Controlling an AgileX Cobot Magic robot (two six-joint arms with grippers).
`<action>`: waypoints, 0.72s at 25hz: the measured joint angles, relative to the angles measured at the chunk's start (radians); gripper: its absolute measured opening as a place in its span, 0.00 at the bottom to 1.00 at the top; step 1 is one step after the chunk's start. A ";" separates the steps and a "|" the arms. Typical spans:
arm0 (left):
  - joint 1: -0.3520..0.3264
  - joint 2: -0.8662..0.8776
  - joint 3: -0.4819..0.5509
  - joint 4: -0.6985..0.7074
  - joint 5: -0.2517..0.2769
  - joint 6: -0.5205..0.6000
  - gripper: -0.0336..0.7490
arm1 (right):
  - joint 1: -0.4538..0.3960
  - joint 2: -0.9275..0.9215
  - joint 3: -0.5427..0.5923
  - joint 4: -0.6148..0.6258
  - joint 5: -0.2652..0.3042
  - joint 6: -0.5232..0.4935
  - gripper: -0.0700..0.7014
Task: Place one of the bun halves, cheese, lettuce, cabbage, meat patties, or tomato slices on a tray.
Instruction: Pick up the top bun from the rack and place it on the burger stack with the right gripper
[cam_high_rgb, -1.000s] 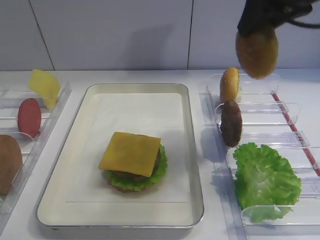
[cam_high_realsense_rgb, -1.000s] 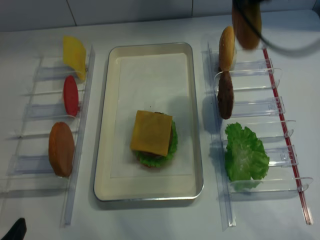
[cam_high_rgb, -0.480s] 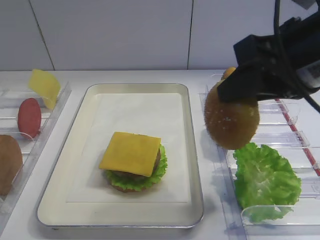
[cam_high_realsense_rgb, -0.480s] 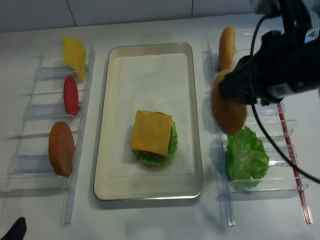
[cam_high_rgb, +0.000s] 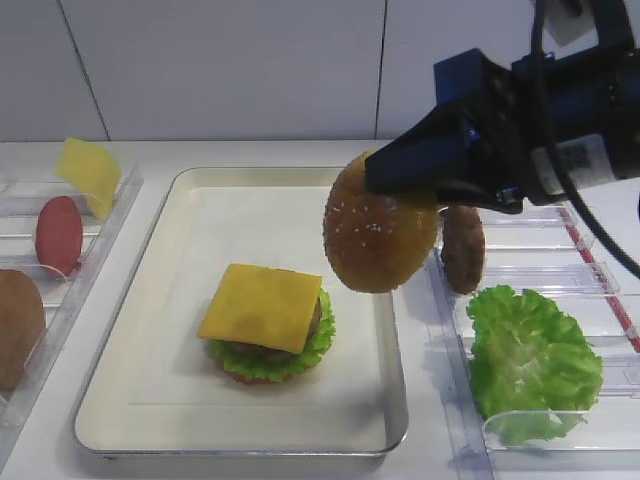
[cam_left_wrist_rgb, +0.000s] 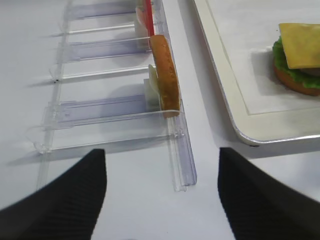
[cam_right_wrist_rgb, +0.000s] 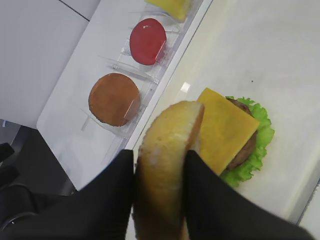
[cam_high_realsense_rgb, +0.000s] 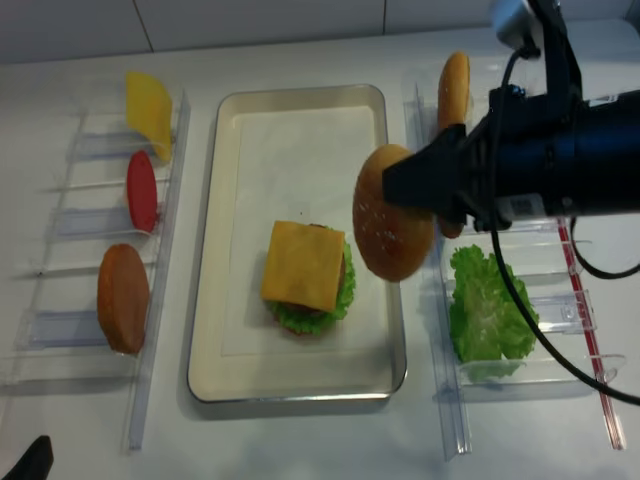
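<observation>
The sesame-seeded bun half, hanging over the silver tray now, will be let go by my right gripper on the yellow cheese square topping the stack (cam_high_realsense_rgb: 307, 263) (cam_right_wrist_rgb: 225, 131).
My right gripper (cam_right_wrist_rgb: 161, 170) is shut on a sesame-seeded bun half (cam_high_rgb: 378, 235), pinched on edge between its black fingers (cam_right_wrist_rgb: 112, 185). The bun (cam_high_realsense_rgb: 392, 228) hangs in the air over the right side of the silver tray (cam_high_rgb: 290, 173), just right of the stack there. That stack has a yellow cheese square (cam_high_rgb: 262, 305) on top, with a patty, lettuce (cam_high_rgb: 322, 338) and a bun base under it. My left gripper (cam_left_wrist_rgb: 160, 200) stands open and empty over bare table, by the front end of the left rack.
The left clear rack (cam_left_wrist_rgb: 120, 107) holds a cheese slice (cam_high_rgb: 88, 172), a tomato slice (cam_high_rgb: 58, 233) and a bun half (cam_high_rgb: 18, 325). The right rack holds a bun half (cam_high_realsense_rgb: 453, 88), a meat patty (cam_high_rgb: 463, 248) and a lettuce leaf (cam_high_rgb: 530, 360).
The right gripper has carried the bun half down and left, from high above the far end of the right rack to over the tray's right side. The left arm has not moved.
</observation>
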 joint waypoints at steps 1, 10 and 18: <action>0.000 0.000 0.000 0.000 0.000 0.000 0.60 | 0.000 0.016 0.000 0.014 -0.002 -0.002 0.43; 0.000 0.000 0.000 0.000 0.000 0.000 0.60 | 0.000 0.252 0.000 0.328 0.142 -0.212 0.43; 0.000 0.000 0.000 0.000 0.000 0.000 0.60 | 0.000 0.485 0.000 0.506 0.285 -0.354 0.43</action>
